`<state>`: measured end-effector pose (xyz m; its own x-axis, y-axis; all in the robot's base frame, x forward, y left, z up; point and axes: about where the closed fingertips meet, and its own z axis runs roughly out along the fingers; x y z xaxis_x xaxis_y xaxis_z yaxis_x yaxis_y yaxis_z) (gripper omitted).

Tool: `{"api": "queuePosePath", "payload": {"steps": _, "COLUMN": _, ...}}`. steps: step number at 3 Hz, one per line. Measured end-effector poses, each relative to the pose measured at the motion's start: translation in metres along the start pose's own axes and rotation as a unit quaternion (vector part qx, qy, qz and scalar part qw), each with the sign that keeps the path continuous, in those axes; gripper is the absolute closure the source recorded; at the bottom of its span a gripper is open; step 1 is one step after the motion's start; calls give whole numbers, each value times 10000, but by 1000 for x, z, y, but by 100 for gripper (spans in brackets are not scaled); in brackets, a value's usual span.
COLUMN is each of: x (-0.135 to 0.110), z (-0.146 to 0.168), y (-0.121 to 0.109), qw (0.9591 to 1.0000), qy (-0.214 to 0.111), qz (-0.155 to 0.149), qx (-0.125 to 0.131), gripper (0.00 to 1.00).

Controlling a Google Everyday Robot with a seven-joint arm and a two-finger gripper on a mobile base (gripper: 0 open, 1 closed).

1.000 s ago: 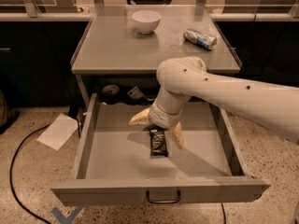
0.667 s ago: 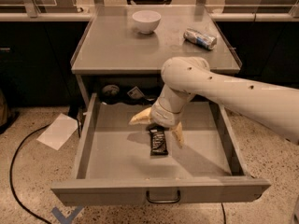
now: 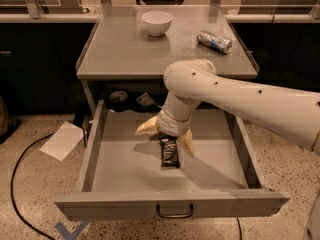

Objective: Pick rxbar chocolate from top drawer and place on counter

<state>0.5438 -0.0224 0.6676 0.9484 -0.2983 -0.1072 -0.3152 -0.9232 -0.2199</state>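
Next, my gripper grips the rxbar chocolate at its far end [image 3: 169,142], so its near end, toward the drawer handle, will stick out.
The rxbar chocolate [image 3: 170,152], black wrapper with white lettering, lies flat on the floor of the open top drawer [image 3: 93,149], near its middle. My gripper [image 3: 167,135] reaches down into the drawer at the bar's far end. It is open, with one pale finger [image 3: 147,127] spread out to the left and the other finger [image 3: 187,143] just right of the bar. The bar is not held. The grey counter [image 3: 125,49] lies above and behind the drawer.
A white bowl [image 3: 157,22] and a silver-blue can [image 3: 214,40] lie on the counter. Small dark items [image 3: 118,97] sit in the recess behind the drawer. A white paper [image 3: 62,140] and a black cable [image 3: 15,184] lie on the floor at left. The drawer handle [image 3: 175,211] faces front.
The arm has barely shifted. The gripper stays open over the far end of the bar, and the bar has not moved.
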Motion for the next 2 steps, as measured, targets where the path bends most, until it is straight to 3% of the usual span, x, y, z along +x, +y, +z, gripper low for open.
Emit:
{"api": "queuePosePath", "payload": {"steps": 1, "x": -1, "z": 14, "y": 1, "qw": 9984, "qy": 166, "qz": -56, "qx": -530, "gripper": 0}}
{"api": "queuePosePath", "payload": {"steps": 2, "x": -3, "z": 35, "y": 6, "qw": 9973, "qy": 145, "qz": -43, "qx": -717, "gripper": 0}}
